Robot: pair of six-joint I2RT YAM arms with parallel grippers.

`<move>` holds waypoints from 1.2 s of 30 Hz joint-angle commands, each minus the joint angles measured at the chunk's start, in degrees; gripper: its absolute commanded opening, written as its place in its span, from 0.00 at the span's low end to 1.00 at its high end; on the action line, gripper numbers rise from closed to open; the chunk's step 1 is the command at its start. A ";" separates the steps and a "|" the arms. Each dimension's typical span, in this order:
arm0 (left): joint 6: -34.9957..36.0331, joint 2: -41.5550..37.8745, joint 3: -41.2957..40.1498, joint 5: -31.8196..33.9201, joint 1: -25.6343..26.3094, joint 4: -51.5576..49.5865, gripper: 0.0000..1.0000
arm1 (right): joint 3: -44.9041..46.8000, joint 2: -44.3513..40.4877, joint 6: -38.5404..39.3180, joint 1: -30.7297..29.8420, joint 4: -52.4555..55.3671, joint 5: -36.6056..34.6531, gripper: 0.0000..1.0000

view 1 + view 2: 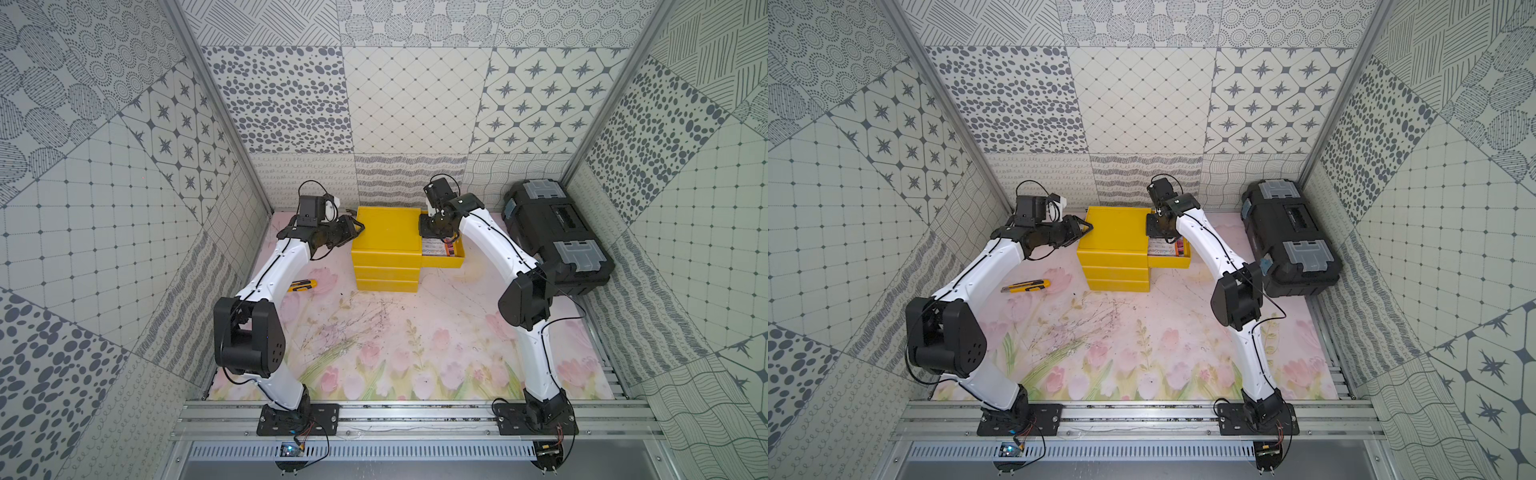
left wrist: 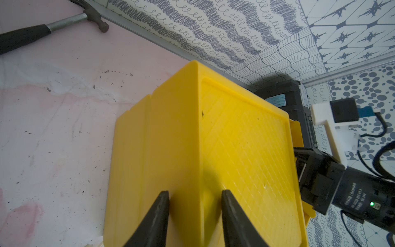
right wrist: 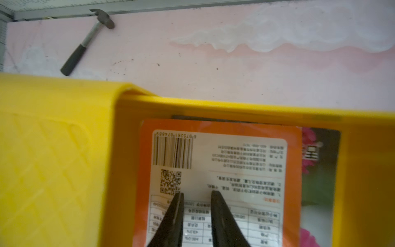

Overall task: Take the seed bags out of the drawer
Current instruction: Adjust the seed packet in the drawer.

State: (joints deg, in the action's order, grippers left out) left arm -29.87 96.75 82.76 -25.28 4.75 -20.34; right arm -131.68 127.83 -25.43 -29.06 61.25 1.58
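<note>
My right fingers rest flat mid-label on the orange bag; next I pinch its edge (image 3: 299,185) beside the pink-flowered bag.
The top drawer (image 1: 442,262) of the yellow cabinet (image 1: 386,232) is pulled out to the right. Seed bags (image 1: 434,249) lie flat inside it. In the right wrist view an orange bag (image 3: 224,154) with a white printed label lies on top. A pink-flowered bag (image 3: 318,171) shows beside and under it. My right gripper (image 3: 196,193) reaches down into the drawer (image 3: 235,104). Its tips rest on the orange bag's label with a narrow gap between them. My left gripper (image 2: 194,192) is open, its tips astride the top left edge of the cabinet (image 2: 235,149).
A yellow-black utility knife (image 1: 303,285) lies on the floral mat left of the cabinet. A black toolbox (image 1: 557,232) stands at the right wall, close to my right arm. A hammer (image 3: 85,45) lies left of the cabinet by the back wall.
</note>
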 commanded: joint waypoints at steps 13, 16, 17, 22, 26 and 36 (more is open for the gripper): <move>1.39 0.99 -0.80 0.54 -0.18 -11.24 0.42 | 12.93 -12.46 -4.07 3.35 -12.41 9.57 0.44; 1.31 1.06 -0.82 0.52 -0.16 -11.23 0.42 | 11.45 -13.06 -2.62 3.50 -9.12 6.28 0.48; 1.30 1.03 -0.77 0.45 -0.22 -11.22 0.42 | 10.50 -12.92 -1.93 3.45 -7.53 5.06 0.49; 1.11 1.25 -0.74 0.18 -0.18 -11.10 0.42 | 5.60 -10.36 0.94 3.07 0.10 -2.35 0.57; 1.17 1.29 -0.72 0.20 -0.18 -11.11 0.42 | 2.83 -7.25 2.30 2.35 3.51 -5.65 0.61; 1.39 1.16 -0.76 0.23 -0.22 -11.12 0.42 | -0.79 -2.11 2.64 1.29 5.17 -7.81 0.65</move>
State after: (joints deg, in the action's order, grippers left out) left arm -29.89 96.75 82.76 -25.34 4.75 -20.32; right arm -129.99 124.20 -23.53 -27.38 65.39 -4.38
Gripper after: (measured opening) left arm 0.419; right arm 0.654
